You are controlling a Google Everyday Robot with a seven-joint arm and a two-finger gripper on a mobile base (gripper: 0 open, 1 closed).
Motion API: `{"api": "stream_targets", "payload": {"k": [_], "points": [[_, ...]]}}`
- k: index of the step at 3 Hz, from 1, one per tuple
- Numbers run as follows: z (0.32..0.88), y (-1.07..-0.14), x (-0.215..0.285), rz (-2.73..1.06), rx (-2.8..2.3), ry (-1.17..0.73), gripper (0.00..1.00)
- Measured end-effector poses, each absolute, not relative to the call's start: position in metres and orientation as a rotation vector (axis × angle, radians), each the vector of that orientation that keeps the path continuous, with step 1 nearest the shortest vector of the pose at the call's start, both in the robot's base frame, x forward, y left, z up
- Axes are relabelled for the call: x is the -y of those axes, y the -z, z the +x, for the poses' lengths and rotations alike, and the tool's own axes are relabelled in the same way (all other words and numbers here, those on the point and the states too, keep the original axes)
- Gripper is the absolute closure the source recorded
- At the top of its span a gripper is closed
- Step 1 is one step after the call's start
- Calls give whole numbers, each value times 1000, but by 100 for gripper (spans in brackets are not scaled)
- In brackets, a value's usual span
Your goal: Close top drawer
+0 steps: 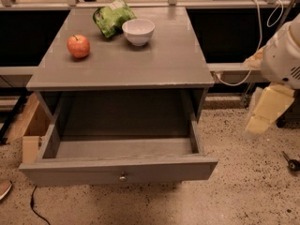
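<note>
The robot's gripper needs to next go to the front corner (199, 168) of the top drawer, the one closest to the white arm, and close there.
The top drawer (70, 172) is a wide grey drawer pulled far out of the grey cabinet (154, 67). Its inside is empty, and its flat front faces me with a small round metal knob (123, 177) at the centre. My gripper (265, 111) hangs at the right of the view, below the white arm (283, 55). It is to the right of the drawer's right corner, apart from it and holding nothing. The drawers below are hidden under the open one.
On the cabinet top are a red apple (78, 46), a white bowl (138, 31) and a green bag (111, 15). A wooden box (29, 125) stands by the cabinet's left side. A black cable (35, 205) and a small tool (291, 163) lie on the speckled floor.
</note>
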State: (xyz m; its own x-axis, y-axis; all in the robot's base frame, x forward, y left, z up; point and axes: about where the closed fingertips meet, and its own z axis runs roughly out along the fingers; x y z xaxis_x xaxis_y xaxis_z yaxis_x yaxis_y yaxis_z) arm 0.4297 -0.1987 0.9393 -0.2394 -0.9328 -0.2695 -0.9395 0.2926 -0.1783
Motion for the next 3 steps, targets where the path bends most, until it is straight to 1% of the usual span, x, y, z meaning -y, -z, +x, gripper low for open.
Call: {"api": "stream_targets", "payload": {"k": [3], "points": [[412, -824, 148, -1578, -2359, -175, 0]]}}
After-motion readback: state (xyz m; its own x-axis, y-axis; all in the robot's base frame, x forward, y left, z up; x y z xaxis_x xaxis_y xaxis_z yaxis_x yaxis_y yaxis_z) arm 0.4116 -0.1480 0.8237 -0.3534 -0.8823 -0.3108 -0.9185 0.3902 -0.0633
